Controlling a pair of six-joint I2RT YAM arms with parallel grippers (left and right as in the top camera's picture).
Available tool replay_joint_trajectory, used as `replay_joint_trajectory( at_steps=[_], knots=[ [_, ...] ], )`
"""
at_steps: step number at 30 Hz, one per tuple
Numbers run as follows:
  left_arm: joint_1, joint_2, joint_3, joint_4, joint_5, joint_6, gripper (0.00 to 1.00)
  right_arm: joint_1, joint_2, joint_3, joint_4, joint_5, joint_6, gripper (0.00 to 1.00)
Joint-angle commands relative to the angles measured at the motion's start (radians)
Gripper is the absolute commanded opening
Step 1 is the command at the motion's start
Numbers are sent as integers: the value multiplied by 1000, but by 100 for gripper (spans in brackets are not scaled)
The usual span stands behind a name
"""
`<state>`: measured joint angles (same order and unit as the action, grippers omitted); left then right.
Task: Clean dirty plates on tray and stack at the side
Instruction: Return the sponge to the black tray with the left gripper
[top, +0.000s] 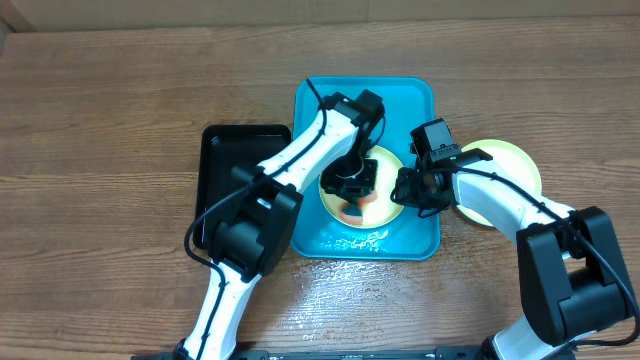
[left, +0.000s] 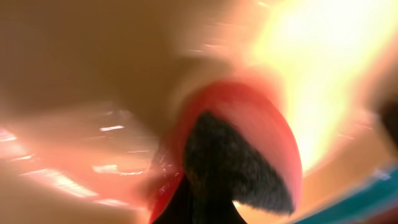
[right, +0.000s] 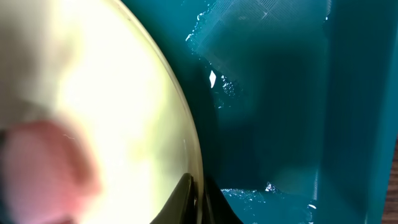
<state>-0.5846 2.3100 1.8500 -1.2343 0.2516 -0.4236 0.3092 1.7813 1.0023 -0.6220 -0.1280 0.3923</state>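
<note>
I need to use my left gripper to set the scrub pad free so that it rests in the nearer half of the smaller black tray (top: 241, 209).
A pale yellow plate (top: 382, 202) lies on the turquoise tray (top: 400, 100). My left gripper (top: 352, 180) presses down on its middle, shut on a red sponge with a dark fuzzy scrub pad (left: 230, 162). My right gripper (top: 408, 190) is shut on the plate's right rim. In the right wrist view its fingers (right: 200, 199) pinch the rim of the plate (right: 112, 112) above the tray floor (right: 273, 93). A clean plate (top: 510, 160) lies on the table to the right of the tray.
A smaller black tray (top: 225, 160) sits against the turquoise tray's left side. Water droplets (top: 355, 240) shine on the tray's front part. Bare wooden table lies all around.
</note>
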Motion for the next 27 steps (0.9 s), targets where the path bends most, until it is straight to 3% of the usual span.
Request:
replay_joint_trajectory(
  at_steps=[1,8,18,27],
  knots=[
    [45,15,-5,-24,-213,-38,4,-3,33,-23,-19,71,-13,5],
    [112,-52,-1,-42,-230,-74,4,-3,33,-23,-19,71,-13,5],
    [232,-348,-1,-49,-176,-40,4,-3,33,-23,-26,71,-14,5],
    [415,-427,-67,-153,-365,-18,4,-3,33,-23,-31,71,-13,5]
  ],
)
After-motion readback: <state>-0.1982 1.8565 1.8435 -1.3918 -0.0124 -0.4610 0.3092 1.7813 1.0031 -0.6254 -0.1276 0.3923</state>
